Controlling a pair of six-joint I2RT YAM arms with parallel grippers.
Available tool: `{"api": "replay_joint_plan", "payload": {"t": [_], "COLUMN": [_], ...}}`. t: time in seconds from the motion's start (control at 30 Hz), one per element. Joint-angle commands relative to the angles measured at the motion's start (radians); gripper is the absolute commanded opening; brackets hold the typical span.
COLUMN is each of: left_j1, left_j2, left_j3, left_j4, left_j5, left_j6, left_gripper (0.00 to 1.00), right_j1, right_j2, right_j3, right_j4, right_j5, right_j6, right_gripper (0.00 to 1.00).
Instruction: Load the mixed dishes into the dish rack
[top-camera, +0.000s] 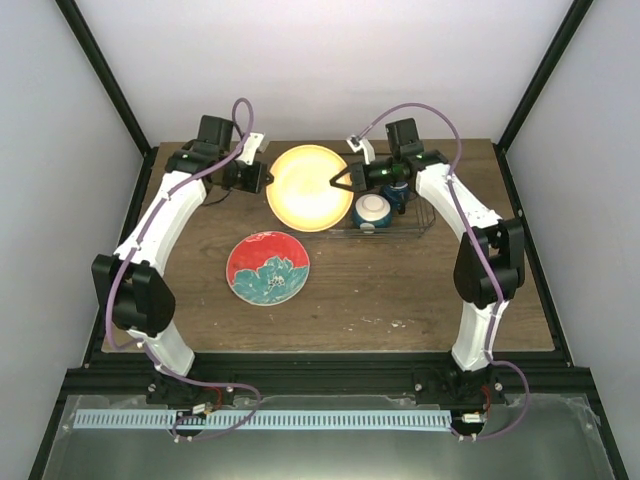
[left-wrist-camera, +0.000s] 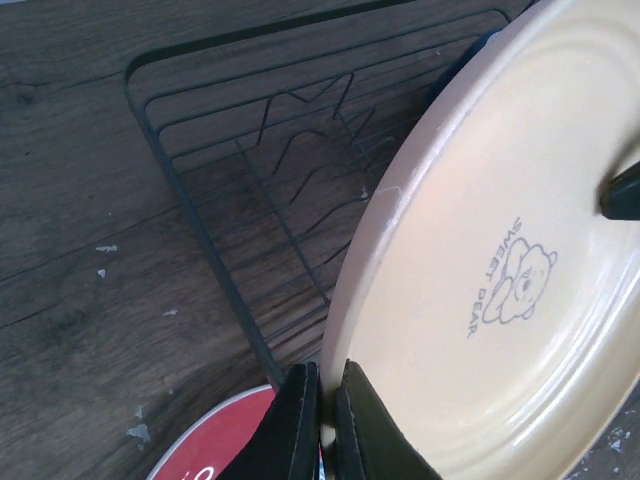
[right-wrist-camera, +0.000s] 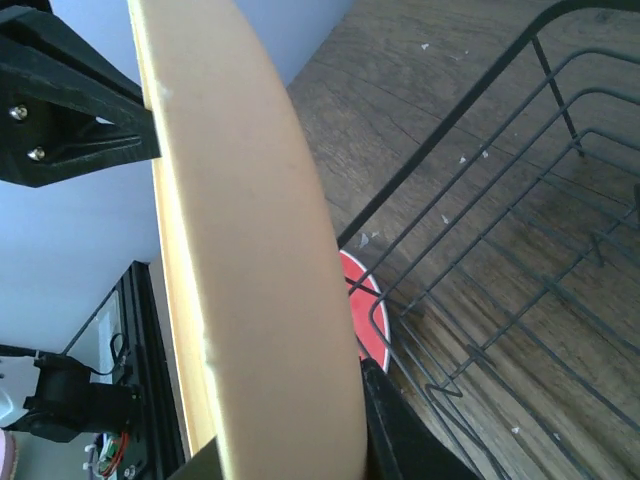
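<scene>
The robot's right gripper will release the orange-yellow plate in the rack's bare end (top-camera: 331, 171), toward the back next to the dark blue mug. The plate is now held nearly flat above the table.
The orange-yellow plate (top-camera: 310, 187) is held nearly flat above the table, over the left end of the dish rack (top-camera: 415, 222). My left gripper (top-camera: 262, 178) is shut on its left rim, with both black fingers (left-wrist-camera: 300, 430) pinching the rim in the left wrist view (left-wrist-camera: 325, 425). My right gripper (top-camera: 340, 182) grips the plate's right side, and its fingers (right-wrist-camera: 400, 435) touch both faces of the plate (right-wrist-camera: 250, 250). The cream-white bowl (top-camera: 373, 211) and the dark blue mug (top-camera: 397, 192) sit inside the rack. The red-and-teal floral plate (top-camera: 268, 266) lies flat on the table.
The rack's wire floor and dividers (left-wrist-camera: 290, 170) are bare at its left end, below the held plate. The rack's corner (right-wrist-camera: 520, 250) stands close to the floral plate's rim (right-wrist-camera: 372, 315). Black frame posts stand at the table's back corners.
</scene>
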Motion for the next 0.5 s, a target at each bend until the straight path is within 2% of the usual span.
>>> {"api": "replay_joint_plan", "payload": {"t": [0.0, 0.03, 0.1, 0.23, 0.27, 0.33, 0.4, 0.47], "left_j1": [-0.002, -0.002, -0.002, -0.002, -0.002, 0.001, 0.012, 0.028], "left_j2": [0.02, 0.023, 0.033, 0.029, 0.027, 0.022, 0.02, 0.012], "left_j3": [-0.013, -0.013, -0.008, 0.002, 0.006, 0.022, 0.045, 0.061], "left_j4": [0.071, 0.073, 0.069, 0.062, 0.063, 0.062, 0.059, 0.066], "left_j5": [0.01, 0.0, -0.022, -0.092, -0.122, -0.182, -0.222, -0.241], "left_j6": [-0.021, -0.027, -0.03, -0.031, -0.037, -0.055, -0.077, -0.105], "left_gripper": [0.0, 0.0, 0.11, 0.55, 0.68, 0.87, 0.97, 1.0], "right_j1": [0.015, 0.014, 0.014, 0.012, 0.013, 0.013, 0.013, 0.013], "right_j2": [0.012, 0.019, 0.036, 0.075, 0.075, 0.057, 0.024, -0.011], "right_j3": [0.074, 0.089, 0.135, 0.266, 0.286, 0.282, 0.237, 0.17], "right_j4": [0.009, -0.008, -0.047, -0.107, -0.098, -0.04, 0.056, 0.151], "right_j5": [-0.107, -0.088, -0.03, 0.107, 0.133, 0.185, 0.257, 0.332], "right_j6": [-0.049, -0.059, -0.092, -0.185, -0.209, -0.255, -0.304, -0.37], "right_gripper": [0.01, 0.01, 0.01, 0.01, 0.01, 0.01, 0.01, 0.01]}}
